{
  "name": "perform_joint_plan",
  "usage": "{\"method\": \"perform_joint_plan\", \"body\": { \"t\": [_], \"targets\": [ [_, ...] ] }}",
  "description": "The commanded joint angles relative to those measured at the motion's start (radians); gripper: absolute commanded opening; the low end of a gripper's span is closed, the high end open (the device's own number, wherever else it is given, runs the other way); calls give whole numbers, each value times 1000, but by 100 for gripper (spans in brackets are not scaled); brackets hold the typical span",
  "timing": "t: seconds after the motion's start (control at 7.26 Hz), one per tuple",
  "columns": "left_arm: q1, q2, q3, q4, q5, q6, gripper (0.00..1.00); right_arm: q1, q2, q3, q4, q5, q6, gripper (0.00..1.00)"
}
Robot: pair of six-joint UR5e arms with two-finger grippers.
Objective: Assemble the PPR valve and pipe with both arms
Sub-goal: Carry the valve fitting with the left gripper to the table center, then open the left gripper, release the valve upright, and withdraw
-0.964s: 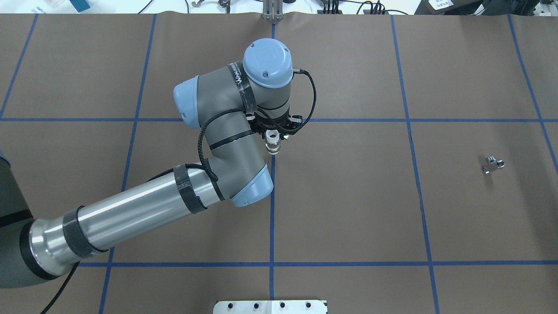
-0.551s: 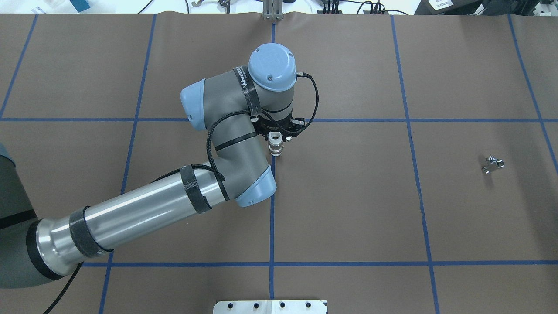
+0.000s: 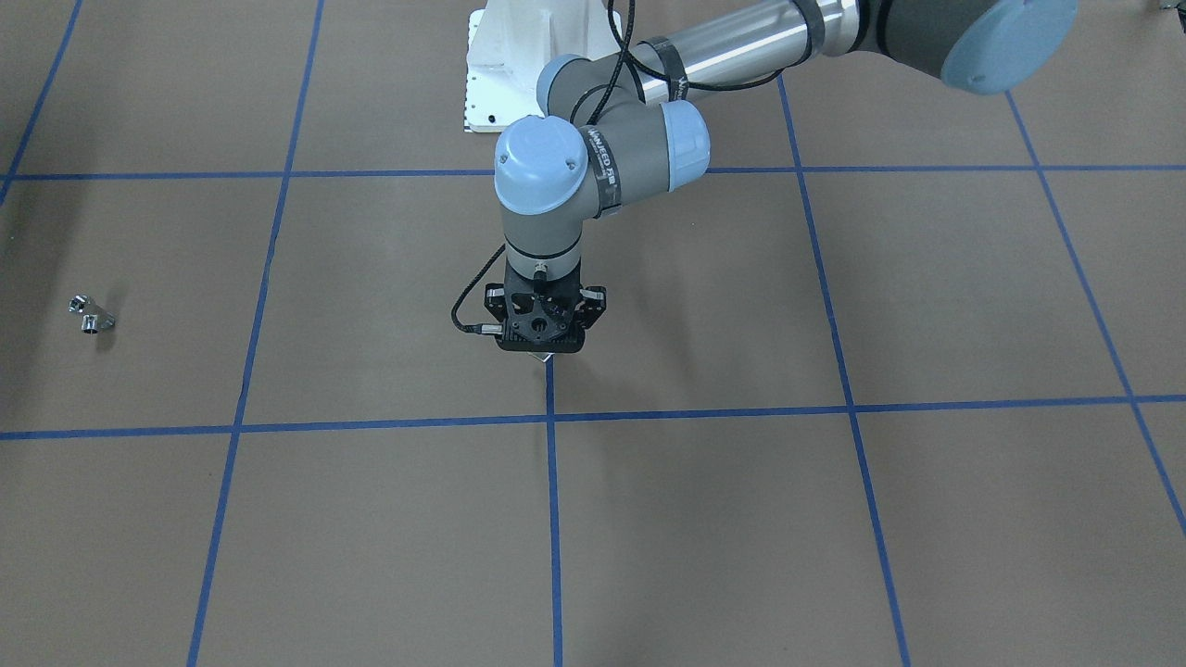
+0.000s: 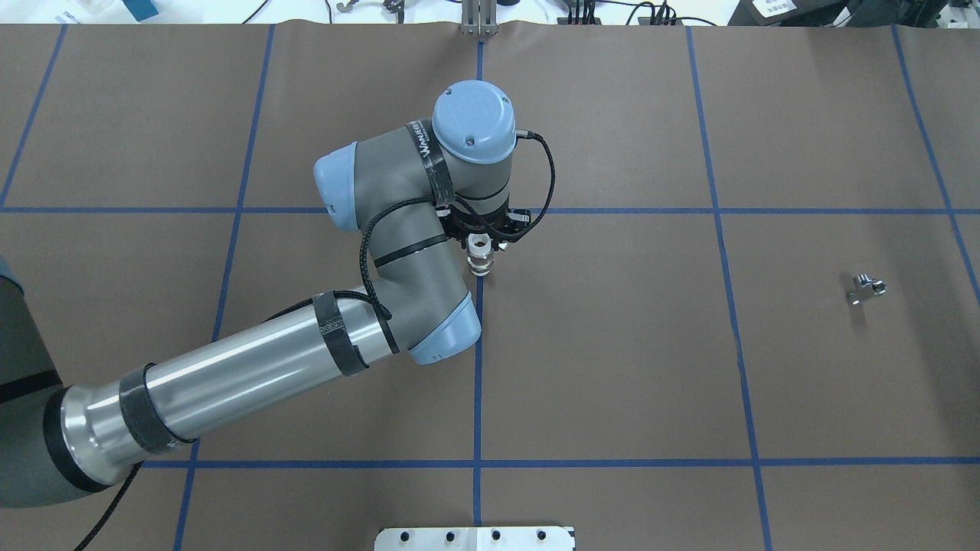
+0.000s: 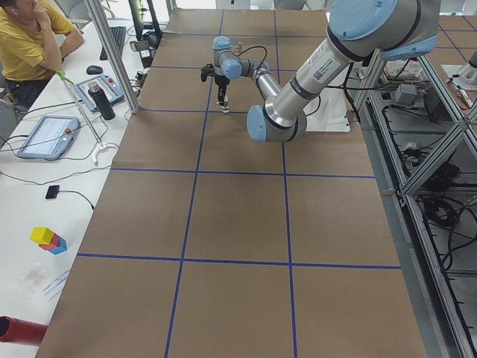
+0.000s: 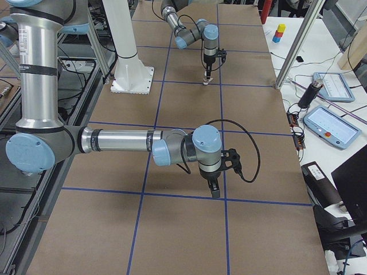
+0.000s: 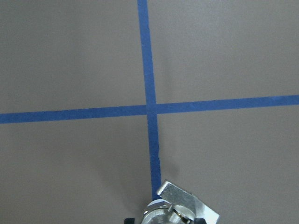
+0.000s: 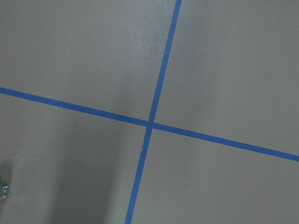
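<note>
I need to move my right gripper to the silver elbow pipe next, and I need to close it on the elbow pipe's middle [image 3: 90,311], just behind the pipe's threaded end.
My left gripper [image 4: 481,236] is shut on the white PPR valve [image 4: 481,260] and holds it upright, low over the blue tape line, a little to the robot's side of the cross at the table's middle. I cannot tell whether it touches the table. The valve's metallic top and flat handle show at the bottom of the left wrist view [image 7: 180,207]. The front view shows the left gripper [image 3: 542,341] hiding most of the valve. The pipe [image 4: 865,288], a small silver elbow, lies alone at the far left in the front view [image 3: 89,315]. My right gripper [image 6: 215,192] shows only in the exterior right view; I cannot tell whether it is open.
Brown paper with blue tape grid lines [image 4: 735,210] covers the table. The white pedestal base [image 3: 528,65] stands at the robot's side. Tablets and a bottle [image 6: 314,91] lie on the side bench. A seated person [image 5: 26,45] is beyond the table.
The left arm's wrist moved slightly down, with the valve still held. The pipe has not moved.
</note>
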Motion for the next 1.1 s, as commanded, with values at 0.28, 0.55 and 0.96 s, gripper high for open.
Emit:
{"method": "perform_joint_plan", "body": {
  "t": [0.28,0.55,0.96],
  "targets": [
    [-1,3,-25,3,0,7,99,-1,0,0,0,-1,0,100],
    [-33,44,-125,32,-6,50,99,-3,2,5,2,3,0,100],
    [-115,323,-613,297,-8,287,100,-18,0,20,11,23,76,100]
  ]
}}
